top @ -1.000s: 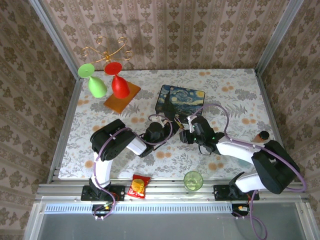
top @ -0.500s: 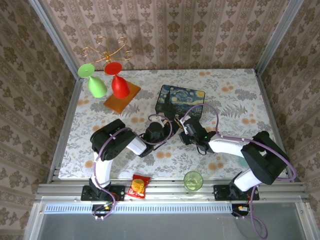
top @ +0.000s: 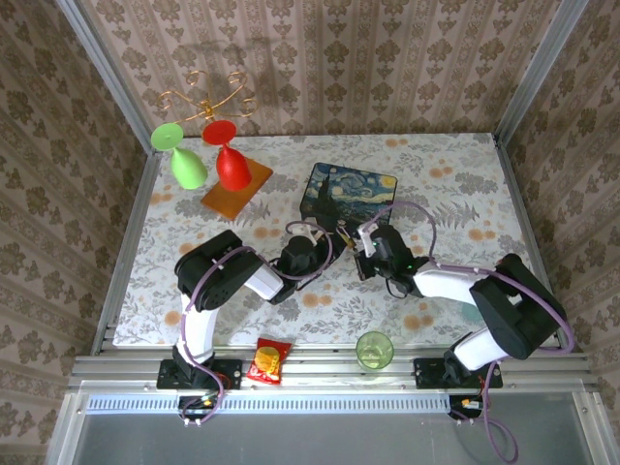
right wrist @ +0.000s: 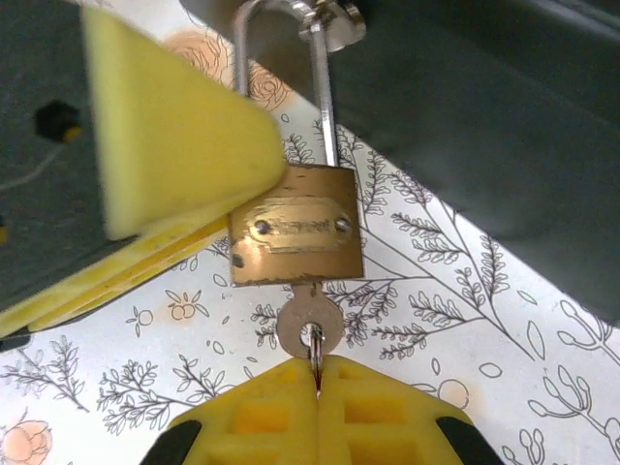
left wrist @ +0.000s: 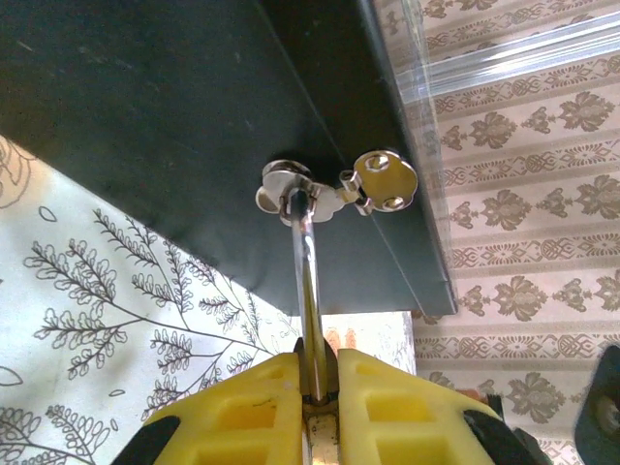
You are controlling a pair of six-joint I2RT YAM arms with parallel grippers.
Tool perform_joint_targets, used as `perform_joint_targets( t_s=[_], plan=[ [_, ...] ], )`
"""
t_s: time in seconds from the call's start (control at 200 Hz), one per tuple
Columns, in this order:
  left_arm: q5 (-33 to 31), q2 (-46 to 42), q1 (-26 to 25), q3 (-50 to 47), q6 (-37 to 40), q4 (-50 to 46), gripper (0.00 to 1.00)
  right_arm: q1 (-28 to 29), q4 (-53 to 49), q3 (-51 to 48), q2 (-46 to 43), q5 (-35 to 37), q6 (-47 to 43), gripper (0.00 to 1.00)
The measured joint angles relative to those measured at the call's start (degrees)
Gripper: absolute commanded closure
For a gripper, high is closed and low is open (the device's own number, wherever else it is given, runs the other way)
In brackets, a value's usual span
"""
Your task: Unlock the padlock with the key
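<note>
I have just the thin ring through the key's hole in my right gripper, so next I open it, move it closer to the padlock and grip the key's round head [right wrist: 297,324] before turning.
The small brass padlock [right wrist: 295,237] hangs by its silver shackle [left wrist: 307,262] from the metal clasp [left wrist: 291,189] on the front of the painted box [top: 349,192]. My left gripper [left wrist: 318,363] is shut on the padlock's body, which it sees edge-on. One of its yellow fingers [right wrist: 174,145] presses on the lock's left side. The key [right wrist: 308,325] sticks out of the padlock's underside. My right gripper [right wrist: 318,366] is shut on the thin ring that passes through the key's hole. Both grippers meet just in front of the box, left [top: 329,239] and right [top: 359,247].
A red glass [top: 231,165] and a green glass [top: 186,165] hang upside down from a gold rack by an orange board [top: 235,189] at the back left. A green cup [top: 374,350] and a snack packet [top: 270,360] sit at the front edge. The box's dark front wall [right wrist: 504,145] is close above.
My right gripper has closed on the key's ring and shifted slightly left toward the padlock. The left gripper has kept its hold.
</note>
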Motion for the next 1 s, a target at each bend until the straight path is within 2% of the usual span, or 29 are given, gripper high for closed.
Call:
perform_joint_targets(
  t_s=[0.18, 0.295, 0.33, 0.365, 0.38, 0.545, 0.6, 0.735, 0.835, 1.0],
  plan=[
    [0.3, 0.0, -0.1, 0.0, 0.0, -0.5, 0.86, -7.0, 10.8, -5.0, 0.0, -15.0, 8.8, 0.99],
    [0.3, 0.0, -0.2, -0.5, 0.0, 0.2, 0.87, -8.1, 12.8, -5.6, 0.9, -19.2, 11.6, 0.98],
    [0.4, 0.0, -0.2, -0.6, 0.0, 0.4, 0.87, -8.1, 12.8, -5.6, 0.9, -19.5, 11.8, 0.94],
    [0.4, 0.0, -0.2, -0.6, 0.0, 0.5, 0.87, -8.1, 12.8, -5.6, 0.9, -19.4, 12.0, 0.82],
    [0.4, 0.0, -0.1, -0.6, 0.0, 0.5, 0.87, -8.0, 12.6, -5.6, 0.9, -19.2, 12.0, 0.8],
    [0.5, 0.0, 0.1, -0.6, 0.0, 0.4, 0.85, -5.7, 6.4, -4.1, -1.3, -13.2, 9.6, 0.86],
    [0.8, 0.1, 0.1, -0.5, 0.0, 0.5, 0.85, -5.1, 5.2, -3.2, -1.7, -12.5, 9.1, 0.86],
    [1.3, 0.7, 0.1, 0.6, 0.0, 0.4, 0.85, -4.3, 4.3, -2.5, -1.7, -9.9, 8.1, 0.76],
    [1.4, 1.0, 0.1, 0.9, 0.0, 0.3, 0.85, -2.4, 3.1, -2.5, -2.7, -4.8, 5.9, 0.58],
    [1.3, 1.0, 0.1, 0.9, 0.0, -0.1, 0.85, 0.2, -3.2, 1.4, -3.4, 0.2, 1.5, 0.58]
  ],
)
